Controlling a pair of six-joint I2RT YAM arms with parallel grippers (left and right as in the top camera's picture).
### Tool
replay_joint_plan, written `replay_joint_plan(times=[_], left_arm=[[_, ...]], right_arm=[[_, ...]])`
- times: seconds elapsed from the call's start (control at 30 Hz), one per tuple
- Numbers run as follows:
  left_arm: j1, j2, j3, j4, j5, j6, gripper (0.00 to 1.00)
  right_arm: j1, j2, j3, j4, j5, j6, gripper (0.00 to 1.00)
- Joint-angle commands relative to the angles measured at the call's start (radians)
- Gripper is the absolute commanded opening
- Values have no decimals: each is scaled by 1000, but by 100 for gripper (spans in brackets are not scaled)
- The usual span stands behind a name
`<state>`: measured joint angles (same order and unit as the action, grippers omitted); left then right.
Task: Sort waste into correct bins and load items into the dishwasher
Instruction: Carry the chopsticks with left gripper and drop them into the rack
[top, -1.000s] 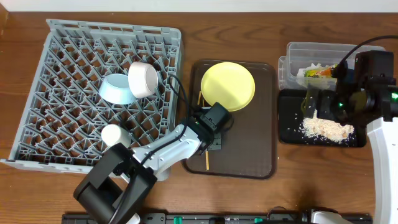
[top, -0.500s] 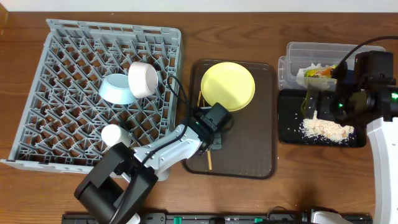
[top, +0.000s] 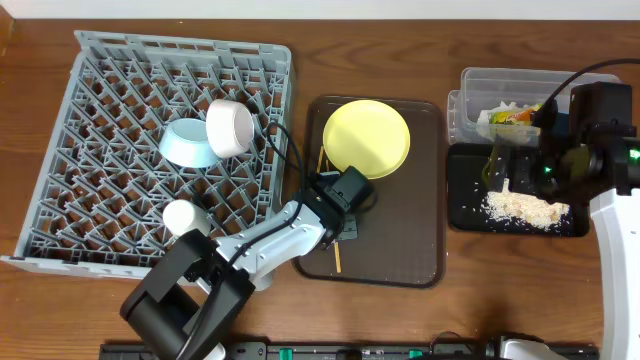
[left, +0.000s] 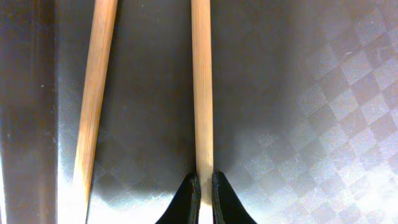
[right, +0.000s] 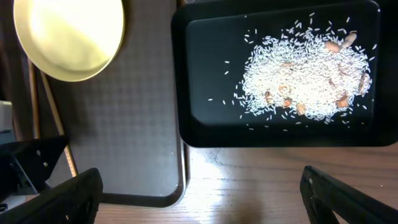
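Next, my left gripper lets the wooden chopstick, now low over the brown tray, go just inside the grey dish rack's edge (top: 257, 194) nearest the brown tray.
My left gripper (left: 203, 186) is shut on one wooden chopstick (left: 201, 87) low over the brown tray (top: 400, 240); a second chopstick (left: 94, 93) lies beside it. In the overhead view the left gripper (top: 338, 232) sits below the yellow plate (top: 366, 138). The blue bowl (top: 187, 142) and white bowl (top: 229, 127) rest in the grey dish rack (top: 100, 170). My right gripper (right: 199, 193) is open and empty, high above the black tray (right: 199, 124) holding the rice scraps (right: 305, 68). The wrapper (top: 512, 114) lies in the clear tub (top: 480, 80).
A white cup (top: 182, 215) stands in the rack's front part. The left arm's cable loops over the rack's right edge. No bare wooden table (right: 261, 180) shows between the brown tray and the black tray.
The left gripper has shifted slightly on the brown tray and the chopstick with it. The right arm has not moved.
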<state>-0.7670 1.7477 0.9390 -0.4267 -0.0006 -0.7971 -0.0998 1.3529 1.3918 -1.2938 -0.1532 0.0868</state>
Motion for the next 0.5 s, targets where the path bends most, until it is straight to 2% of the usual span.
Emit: replay_joint_plan(times=[0.0, 0.2, 0.4, 0.47], left_arm=[[0, 19, -18, -45, -20, -10, 6], [13, -142, 23, -170, -23, 89, 6], [91, -338, 70, -264, 18, 364, 6], [137, -381, 82, -288, 18, 423, 6]], right_arm=[[-5, 2, 1, -2, -13, -13, 99], [-5, 2, 1, -4, -13, -13, 99], [-5, 2, 1, -5, -13, -13, 99], [-5, 2, 1, -4, -13, -13, 99]])
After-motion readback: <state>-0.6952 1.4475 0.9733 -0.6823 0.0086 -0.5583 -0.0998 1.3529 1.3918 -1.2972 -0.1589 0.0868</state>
